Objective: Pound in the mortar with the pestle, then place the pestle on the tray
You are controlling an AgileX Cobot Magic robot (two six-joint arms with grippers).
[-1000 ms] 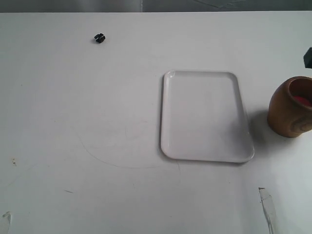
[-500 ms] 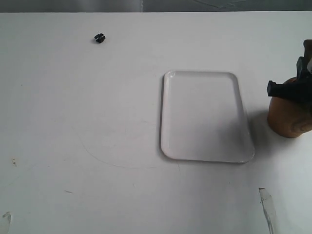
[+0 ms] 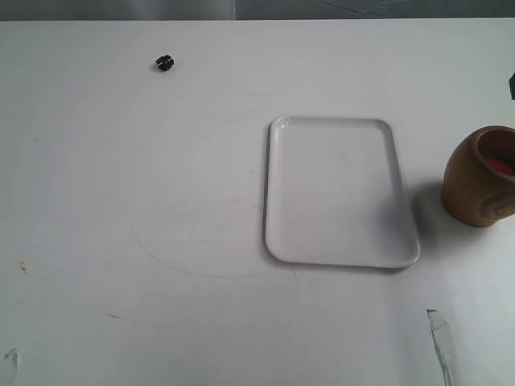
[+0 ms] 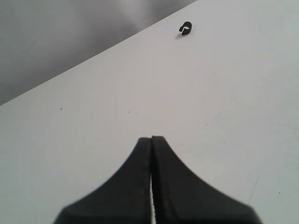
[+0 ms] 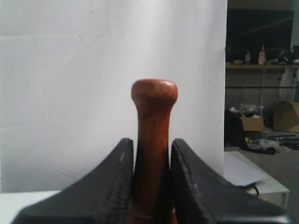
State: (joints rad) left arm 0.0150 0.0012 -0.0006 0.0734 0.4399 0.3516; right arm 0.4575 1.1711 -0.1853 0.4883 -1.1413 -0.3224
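Observation:
Next, I set the pestle inside the white tray [image 3: 392,195], along the rim nearest the mortar, using my right gripper.
The light-brown wooden mortar [image 3: 481,177] stands at the right edge of the exterior view, its reddish inside showing. Left of it lies the flat white tray [image 3: 282,241], with nothing on it. In the right wrist view my right gripper [image 5: 152,149] is shut on the handle of the reddish-brown pestle [image 5: 153,121], whose round knob sticks out past the fingertips. Only a dark sliver of that arm shows at the exterior view's right edge, above the mortar. My left gripper [image 4: 152,138] is shut with nothing in it, over bare table; it is out of the exterior view.
A tiny black object [image 3: 164,63] lies far back on the left of the white table [image 3: 161,201], also seen as the black object [image 4: 185,29] in the left wrist view. A strip of tape [image 3: 441,338] sits near the front right. The table's far edge borders a grey backdrop.
Half a second ago my right gripper was down at the mortar, covering its mouth. It has now risen a little more, almost out of the exterior view. The tray and mortar have not moved.

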